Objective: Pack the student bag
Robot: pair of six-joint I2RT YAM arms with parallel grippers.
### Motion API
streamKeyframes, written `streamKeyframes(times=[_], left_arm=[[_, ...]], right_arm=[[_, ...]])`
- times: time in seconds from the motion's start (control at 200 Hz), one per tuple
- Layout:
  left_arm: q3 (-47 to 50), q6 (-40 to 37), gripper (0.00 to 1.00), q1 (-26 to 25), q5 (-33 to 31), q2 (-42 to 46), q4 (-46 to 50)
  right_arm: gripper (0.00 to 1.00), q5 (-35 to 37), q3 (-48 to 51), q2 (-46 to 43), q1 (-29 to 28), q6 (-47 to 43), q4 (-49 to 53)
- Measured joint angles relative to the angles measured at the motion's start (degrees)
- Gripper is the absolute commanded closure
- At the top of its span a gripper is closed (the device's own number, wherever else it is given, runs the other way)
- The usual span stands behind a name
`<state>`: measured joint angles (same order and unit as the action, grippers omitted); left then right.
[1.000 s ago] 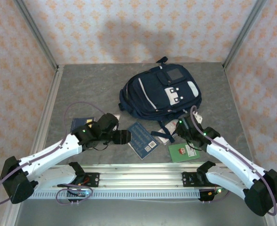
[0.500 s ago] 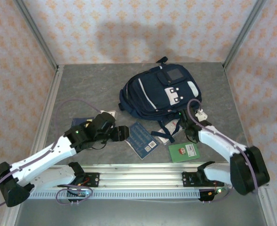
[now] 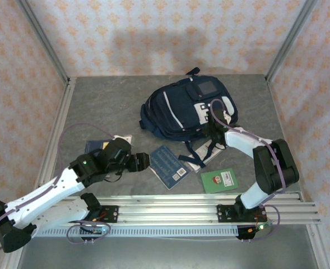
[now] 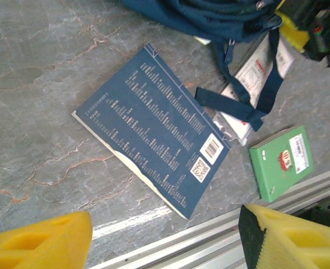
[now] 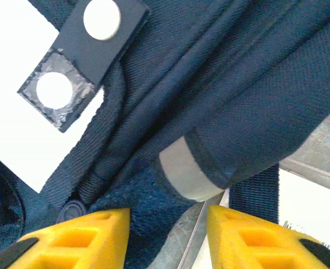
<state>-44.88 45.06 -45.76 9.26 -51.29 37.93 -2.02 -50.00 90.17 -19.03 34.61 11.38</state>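
Note:
My right gripper will back off, since the student bag's fabric sits between its fingers, and then take the white plastic package by its exposed end (image 3: 221, 145) from the side.
The student bag (image 3: 181, 109) lies flat at the back middle of the table, navy with white front patches. My right gripper (image 3: 214, 132) is at its lower right edge. In the right wrist view the bag's fabric (image 5: 237, 67) is close up, and my right gripper (image 5: 167, 238) stands open, a fold of blue fabric and bare table in the gap. My left gripper (image 3: 144, 162) hovers left of a blue book (image 3: 167, 166). It is open (image 4: 165, 246) with nothing between its fingers, and the blue book (image 4: 153, 129) lies beyond them.
A green book (image 3: 218, 180) (image 4: 282, 159) lies at the front right. A white plastic package sits under the bag's straps. A dark booklet (image 3: 94, 147) lies at the left. The aluminium rail (image 3: 181, 204) runs along the near edge.
My right gripper has moved away from the white plastic package up to the bag's lower right edge, shutting and opening again on the way. The left gripper has barely moved.

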Motion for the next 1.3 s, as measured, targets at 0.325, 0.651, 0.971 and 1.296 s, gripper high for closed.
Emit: streamKeyframes(times=[0.325,0.651,0.971,1.296], left_arm=[[-0.2,-3.2,0.30,0.0,6.0,-10.1,-9.7],[0.1,-4.9,0.30,0.0,7.9,-6.1,-11.2],[0.7,-5.5,0.30,0.0,7.9,-4.9,-11.2],[0.7,-6.0,0.30,0.0,7.9,-10.1,-11.3]], right_arm=[[0.40,-5.0,12.7,-24.2,8.8,0.0,0.2],[0.40,-20.7,23.9,-27.6,19.8,3.5,-5.6],[0.42,-26.0,28.1,-22.5,21.1,5.1,-12.5],[0.57,-30.5,29.1,-16.0,23.3,9.2,-18.3]])
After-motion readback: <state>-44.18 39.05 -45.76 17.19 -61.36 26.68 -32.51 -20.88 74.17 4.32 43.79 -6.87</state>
